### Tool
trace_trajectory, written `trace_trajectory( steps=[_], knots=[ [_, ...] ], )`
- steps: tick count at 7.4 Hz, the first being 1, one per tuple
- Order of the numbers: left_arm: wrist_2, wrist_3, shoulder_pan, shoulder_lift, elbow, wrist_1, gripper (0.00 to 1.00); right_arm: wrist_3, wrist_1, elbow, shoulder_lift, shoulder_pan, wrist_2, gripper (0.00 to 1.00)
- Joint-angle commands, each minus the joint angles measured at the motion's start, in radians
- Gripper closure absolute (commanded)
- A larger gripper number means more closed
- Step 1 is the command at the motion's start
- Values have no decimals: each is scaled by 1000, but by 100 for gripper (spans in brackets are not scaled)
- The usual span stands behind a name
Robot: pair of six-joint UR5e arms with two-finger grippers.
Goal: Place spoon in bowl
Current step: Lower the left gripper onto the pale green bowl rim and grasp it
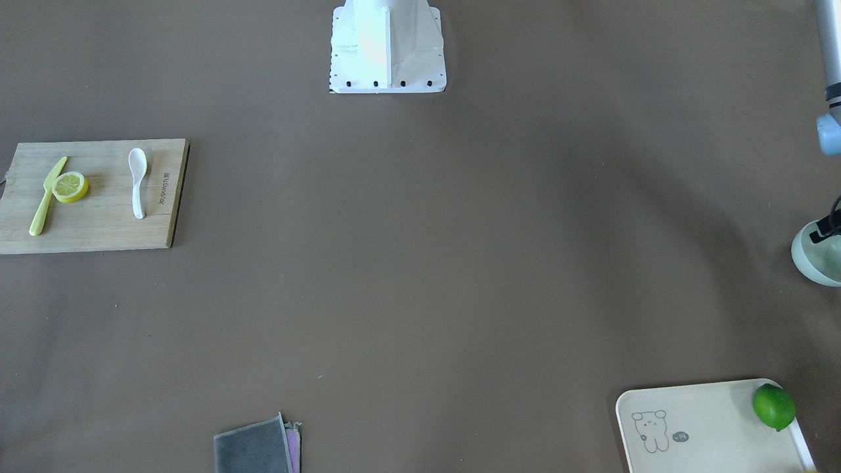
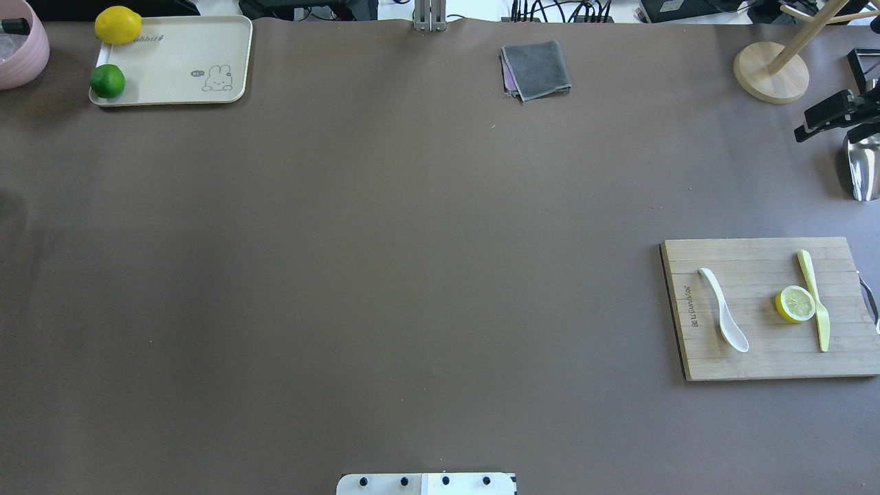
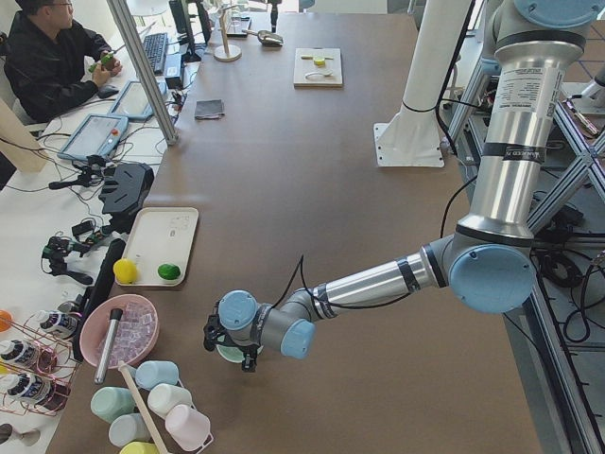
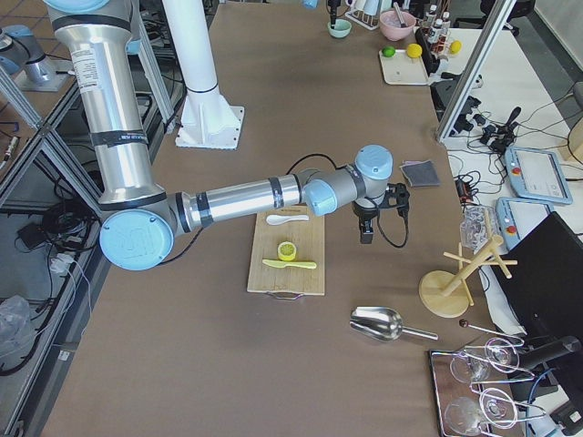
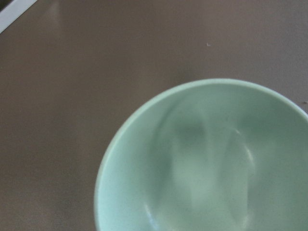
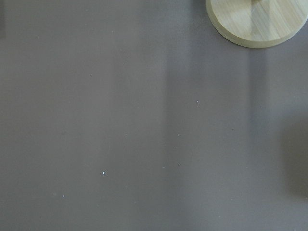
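The white spoon is next for my right gripper, which should go to the wooden cutting board and close on the middle of the handle [image 1: 137, 190] of the spoon.
The white spoon [image 1: 137, 180] lies on a wooden cutting board [image 1: 98, 226] on the robot's right side; it also shows in the overhead view [image 2: 723, 318]. The mint-green bowl [image 1: 815, 259] is at the table's far left end. My left gripper [image 1: 825, 231] is right at the bowl's rim, and the bowl [image 5: 211, 163] fills the lower right of the left wrist view. No fingers show there, so I cannot tell if it grips. My right gripper [image 2: 825, 118] hovers beyond the board, away from the spoon. Its jaws are wide open.
A yellow knife [image 1: 46, 197] and a lemon half [image 1: 70, 186] share the board. A cream tray [image 2: 172, 65] holds a lime [image 2: 108, 81] and a lemon [image 2: 118, 25]. A grey cloth [image 2: 536, 69], a wooden stand [image 2: 770, 72] and a metal scoop [image 2: 863, 165] are along the far side.
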Motion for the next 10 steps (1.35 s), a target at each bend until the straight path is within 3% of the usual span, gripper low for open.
trace_trajectory(
  steps=[1,3,5,6,7,8,10],
  knots=[
    [0,-68,-1,6,-13,7,100,1,0,4,-6,2,0,0],
    [-8,-85,-12,-7,-91,54,100,1,0,23,-21,2,0,0],
    [-29,-88,-15,-40,-251,234,100,30,0,37,-27,2,0,0],
    [-45,-169,-15,-91,-296,284,100,30,2,46,-26,2,-3,0],
    [-122,-326,-6,-144,-335,281,100,42,2,62,-27,0,2,0],
    [-137,-508,24,-209,-376,277,100,52,2,80,-33,-14,5,0],
    [-83,-744,181,-302,-457,278,100,59,2,131,-79,-98,9,0]
  ],
)
